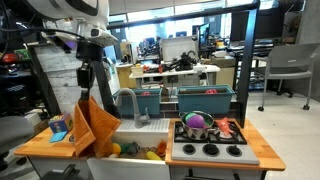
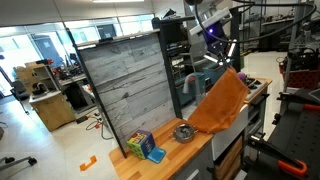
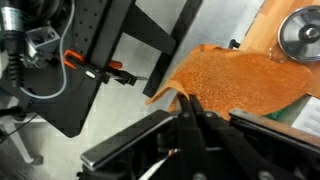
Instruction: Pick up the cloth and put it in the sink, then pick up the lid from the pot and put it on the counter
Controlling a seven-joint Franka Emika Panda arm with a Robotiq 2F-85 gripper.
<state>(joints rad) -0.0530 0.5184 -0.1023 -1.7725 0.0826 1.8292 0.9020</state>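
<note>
My gripper releases the orange cloth next on top of the toy food in the sink (image 1: pixel 136 145).
My gripper (image 1: pixel 84 90) is shut on the top edge of the orange cloth (image 1: pixel 92 126), which hangs free above the wooden counter (image 1: pixel 40 146) beside the sink (image 1: pixel 128 140). In an exterior view the cloth (image 2: pixel 220 102) drapes down from the gripper (image 2: pixel 228 68). In the wrist view the shut fingers (image 3: pixel 188 100) pinch the cloth (image 3: pixel 245 80). A pot (image 1: pixel 197 127) stands on the stove with something purple and green on top of it. I cannot make out its lid.
A round metal object (image 2: pixel 183 131) lies on the counter beside the cloth, and it also shows in the wrist view (image 3: pixel 300 35). A coloured box (image 2: pixel 143 147) sits at the counter's end. The sink holds toy food (image 1: pixel 152 153). A grey board (image 2: pixel 125 85) stands behind the counter.
</note>
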